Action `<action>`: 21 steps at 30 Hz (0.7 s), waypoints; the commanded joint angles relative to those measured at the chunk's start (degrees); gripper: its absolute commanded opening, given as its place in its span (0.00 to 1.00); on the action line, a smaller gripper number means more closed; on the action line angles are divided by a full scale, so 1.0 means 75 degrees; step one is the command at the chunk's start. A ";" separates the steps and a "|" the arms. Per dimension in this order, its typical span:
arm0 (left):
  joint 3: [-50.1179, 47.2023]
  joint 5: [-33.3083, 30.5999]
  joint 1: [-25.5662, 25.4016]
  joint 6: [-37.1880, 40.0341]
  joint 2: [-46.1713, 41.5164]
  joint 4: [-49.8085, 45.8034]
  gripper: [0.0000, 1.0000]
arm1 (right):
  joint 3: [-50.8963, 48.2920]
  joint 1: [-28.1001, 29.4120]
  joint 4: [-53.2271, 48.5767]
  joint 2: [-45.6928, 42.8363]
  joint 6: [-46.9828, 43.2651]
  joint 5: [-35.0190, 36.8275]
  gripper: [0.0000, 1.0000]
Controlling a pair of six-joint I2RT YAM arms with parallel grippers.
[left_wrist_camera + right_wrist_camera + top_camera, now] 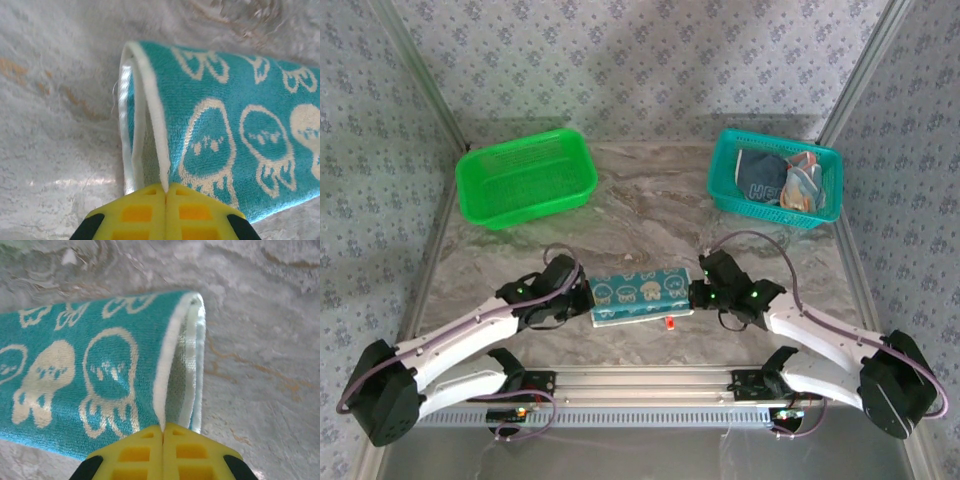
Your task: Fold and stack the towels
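My left gripper is pinching only the upper layer of the towel, so it should put that down, open and grip the towel end's stacked layers (131,165) before it carries the towel to the green basket.
A teal towel (642,292) with white cartoon figures lies folded in half near the table's front edge, between both arms. My left gripper (582,297) is shut on the white hem at its left end; in the left wrist view the gripper (165,189) pinches the upper layer of the towel (235,120), lifted off the lower one. My right gripper (698,293) is shut on the right end's hem, and in the right wrist view the gripper (163,429) likewise holds the top layer of the towel (90,375). More towels (782,180) lie bunched in the teal basket (725,175).
A green mesh basket (527,176) stands at the back left, the teal one at the back right. A small red tag (670,324) lies just in front of the towel. Patterned walls enclose the marble table (650,215).
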 commanded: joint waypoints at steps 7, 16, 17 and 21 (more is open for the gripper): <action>-0.0593 -0.0270 -0.0447 -0.0970 0.0086 0.0442 0.00 | -0.0317 -0.0050 0.0258 0.0582 0.0037 0.0247 0.00; -0.0934 -0.0355 -0.0748 -0.1249 0.0617 0.0930 0.00 | -0.0527 -0.0054 0.0448 0.0923 0.0054 0.0209 0.00; -0.0980 -0.0349 -0.0757 -0.1253 0.0707 0.1022 0.00 | -0.0545 -0.0062 0.0446 0.0923 0.0055 0.0223 0.00; -0.1043 -0.0397 -0.0778 -0.1213 0.1139 0.1179 0.00 | -0.0699 -0.0057 0.0491 0.0967 0.0057 0.0238 0.01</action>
